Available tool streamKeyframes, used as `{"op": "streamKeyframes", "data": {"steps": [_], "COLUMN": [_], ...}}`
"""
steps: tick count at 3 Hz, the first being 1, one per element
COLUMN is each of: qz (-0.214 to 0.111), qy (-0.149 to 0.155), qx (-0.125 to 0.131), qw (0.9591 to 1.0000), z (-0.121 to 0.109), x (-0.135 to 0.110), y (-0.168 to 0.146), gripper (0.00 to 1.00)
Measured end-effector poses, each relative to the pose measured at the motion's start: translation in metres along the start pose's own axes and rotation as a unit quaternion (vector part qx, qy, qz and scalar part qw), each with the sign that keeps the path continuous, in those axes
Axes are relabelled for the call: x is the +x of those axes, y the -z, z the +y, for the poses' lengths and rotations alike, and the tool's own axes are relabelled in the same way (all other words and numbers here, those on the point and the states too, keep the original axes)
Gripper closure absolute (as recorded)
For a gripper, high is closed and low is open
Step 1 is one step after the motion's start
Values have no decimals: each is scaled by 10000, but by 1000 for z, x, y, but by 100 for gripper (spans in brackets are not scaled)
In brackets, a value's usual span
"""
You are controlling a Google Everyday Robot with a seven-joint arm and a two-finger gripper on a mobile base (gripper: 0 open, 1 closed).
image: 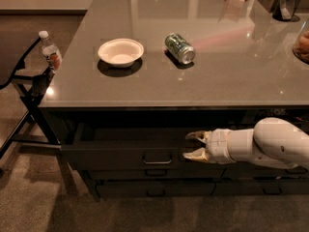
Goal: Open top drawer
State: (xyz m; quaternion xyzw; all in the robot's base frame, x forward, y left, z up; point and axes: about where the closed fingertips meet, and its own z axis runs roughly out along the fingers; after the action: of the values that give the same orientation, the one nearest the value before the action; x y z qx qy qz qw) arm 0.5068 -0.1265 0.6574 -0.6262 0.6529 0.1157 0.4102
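Observation:
The top drawer is only partly out, with my gripper's spread fingers straddling its top edge beside the handle. I should grip that edge (185,148) and pull.
The top drawer (116,157) is the wide dark front just under the countertop, with a small loop handle (157,159) at its centre. It stands partly pulled out, and its inner side wall (79,134) shows at the left. My gripper (192,145) reaches in from the right on a white arm (270,143), just right of the handle and not on it. Its fingers are spread apart. The upper fingertip (194,135) is over the drawer's top edge. The lower fingertip (191,154) lies in front of the drawer face.
Narrower drawer fronts (154,187) sit below. On the grey countertop (231,71) are a white bowl (120,51) and a green can (179,48) on its side. A water bottle (50,51) stands on a dark folding stand (29,88) at the left.

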Motion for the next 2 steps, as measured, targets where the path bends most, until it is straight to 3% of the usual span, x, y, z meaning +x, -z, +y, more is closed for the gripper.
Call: {"op": "streamKeyframes", "data": {"steps": [1, 2], "qz": [-19, -19], "qy": [52, 53], "qx": [150, 149], "qw": [9999, 9999], "z": [2, 2], "x": [-11, -11], "y": [7, 7], "gripper": [100, 83]}}
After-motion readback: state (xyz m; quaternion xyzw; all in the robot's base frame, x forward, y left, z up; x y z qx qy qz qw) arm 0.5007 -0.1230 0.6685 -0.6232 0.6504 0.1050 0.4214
